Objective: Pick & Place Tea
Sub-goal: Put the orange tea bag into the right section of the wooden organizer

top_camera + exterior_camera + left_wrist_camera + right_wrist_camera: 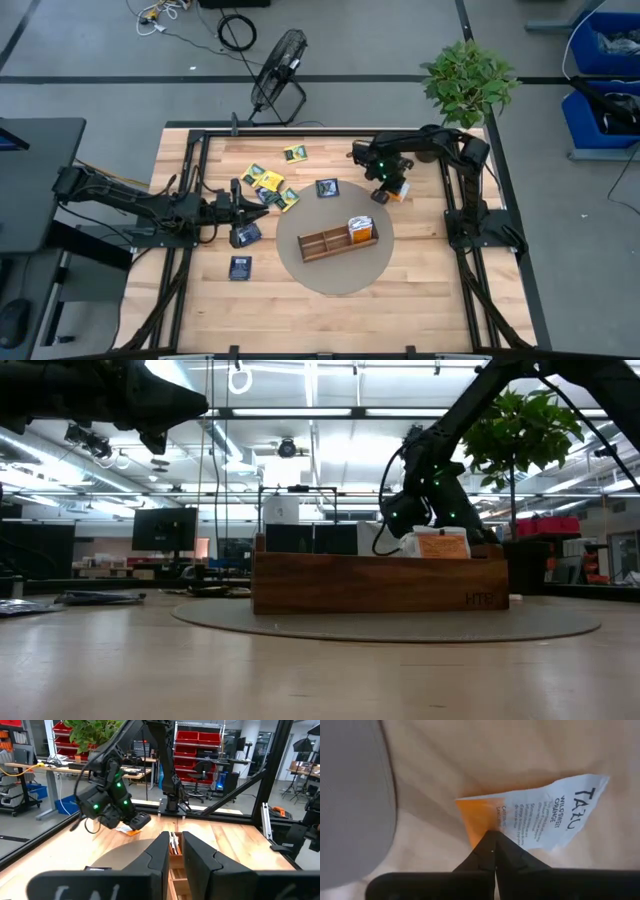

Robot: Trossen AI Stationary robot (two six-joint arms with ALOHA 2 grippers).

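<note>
The orange-and-white sachet is pinched by my right gripper near its orange end, so next I open and take it closer to the white end (pixel 575 812) before lifting it.
My right gripper (pixel 387 190) is at the table's far right, beyond the tray, shut on an orange-and-white tea sachet (pixel 535 817). My left gripper (pixel 240 212) hovers at the table's left with its fingers (pixel 160 855) partly open and nothing between them, over a dark blue sachet (pixel 247 234). Yellow-and-green sachets (pixel 270 182) and two more dark blue ones (pixel 327 187) (pixel 240 267) lie flat on the table. The wooden tray (pixel 325 243) stands on a round grey mat (pixel 300 270), with orange sachets (pixel 361 229) upright in its right compartment. My right gripper pinches the orange-and-white sachet between its two fingertips at one edge (pixel 495 827), where the orange part meets the white part. The fingers come from above, pointing down. The sachet is bent and casts a shadow on the wood; I cannot tell whether it is lifted clear.
A fan (pixel 280 72) and a potted plant (pixel 468 80) stand beyond the table's far edge. Black frame rails (pixel 195 170) run along the left and right sides. Bare wood lies along the table's near edge (pixel 330 320).
</note>
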